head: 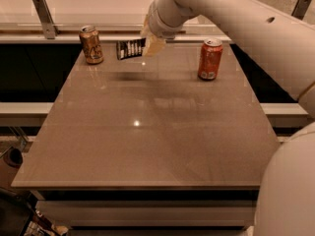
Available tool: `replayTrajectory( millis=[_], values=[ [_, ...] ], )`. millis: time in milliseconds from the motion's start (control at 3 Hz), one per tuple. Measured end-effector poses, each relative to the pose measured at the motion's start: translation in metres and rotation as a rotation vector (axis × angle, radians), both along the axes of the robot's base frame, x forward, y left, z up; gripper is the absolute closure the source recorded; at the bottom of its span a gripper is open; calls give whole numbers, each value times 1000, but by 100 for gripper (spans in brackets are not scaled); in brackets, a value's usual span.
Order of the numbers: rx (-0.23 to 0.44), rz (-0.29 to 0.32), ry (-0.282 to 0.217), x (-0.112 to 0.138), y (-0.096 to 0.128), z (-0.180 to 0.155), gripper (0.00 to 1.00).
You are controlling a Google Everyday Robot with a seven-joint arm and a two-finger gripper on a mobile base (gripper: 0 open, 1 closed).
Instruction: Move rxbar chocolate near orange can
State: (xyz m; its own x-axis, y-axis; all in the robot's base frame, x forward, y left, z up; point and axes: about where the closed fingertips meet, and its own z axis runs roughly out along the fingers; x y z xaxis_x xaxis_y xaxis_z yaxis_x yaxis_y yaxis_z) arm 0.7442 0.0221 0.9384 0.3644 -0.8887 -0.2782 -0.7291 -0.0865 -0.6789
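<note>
My gripper is going to set the rxbar chocolate down. It will release it on the table (118,56) next to the orange can, toward the red-orange can.
The rxbar chocolate (129,48) is a flat black wrapper with white lettering, held in the air above the table's far left part. My gripper (150,45) is shut on its right end, with the arm coming in from the upper right. The orange can (91,44), tan-orange with dark brown markings and a silver top, stands upright at the far left of the table. The bar hangs just right of this can, a small gap apart. The bar's shadow lies on the table below it.
A brighter red-orange can (210,59) stands upright at the far right of the brown table (147,141). A metal bracket (44,16) stands on the counter behind the table's far left corner. My white arm fills the right side of the view.
</note>
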Motion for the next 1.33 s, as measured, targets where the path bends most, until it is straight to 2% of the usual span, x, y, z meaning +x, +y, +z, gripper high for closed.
replayTrajectory(
  millis=[667,1000,1333],
  values=[
    [104,-5,-55,31,31,-11,100],
    [133,-3,-61,39,40,-18,100],
    [138,-3,-41,44,45,-28,100]
  ],
)
